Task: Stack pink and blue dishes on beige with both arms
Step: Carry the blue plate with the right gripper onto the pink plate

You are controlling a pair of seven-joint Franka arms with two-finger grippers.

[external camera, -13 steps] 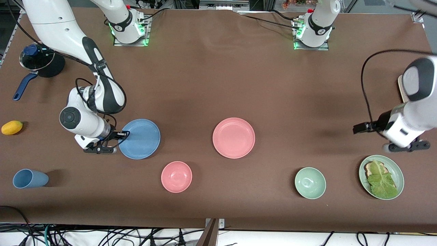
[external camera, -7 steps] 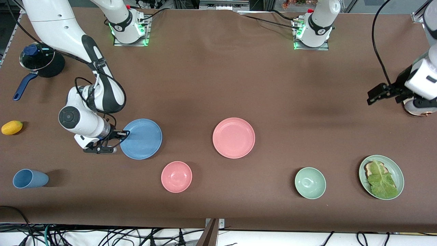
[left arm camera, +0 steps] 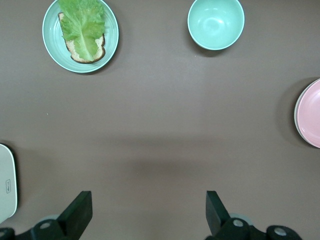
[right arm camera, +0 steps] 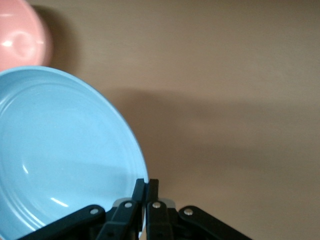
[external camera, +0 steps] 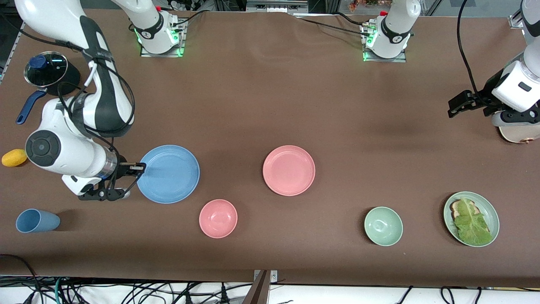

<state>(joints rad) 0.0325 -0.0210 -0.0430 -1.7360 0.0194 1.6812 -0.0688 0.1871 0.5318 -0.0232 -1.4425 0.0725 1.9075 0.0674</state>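
Observation:
The pink plate (external camera: 289, 170) is lying in the middle of the table. Next, I let go of the light blue plate on top of it with my right gripper.
The light blue plate (external camera: 168, 174) hangs a little above the table toward the right arm's end, casting a shadow on the cloth. My right gripper (external camera: 137, 167) is shut on its rim; the right wrist view shows the fingertips (right arm camera: 146, 187) pinching the edge of the blue plate (right arm camera: 65, 155). The pink plate (external camera: 289, 170) lies flat mid-table. The beige board (external camera: 521, 135) peeks out at the left arm's end, mostly hidden under the hand. My left gripper (external camera: 514, 121) hovers over it, open and empty (left arm camera: 147, 212), with the beige board's edge (left arm camera: 6, 182) beside one finger.
A pink bowl (external camera: 218, 218), a green bowl (external camera: 383, 226) and a green plate with lettuce and toast (external camera: 471, 218) stand along the side nearest the front camera. A blue cup (external camera: 36, 220), a yellow fruit (external camera: 14, 157) and a lidded pot (external camera: 50, 71) sit at the right arm's end.
The right gripper has raised the blue plate off the table and drawn it slightly toward the right arm's end. The left arm swung away from the green plate to over the beige board.

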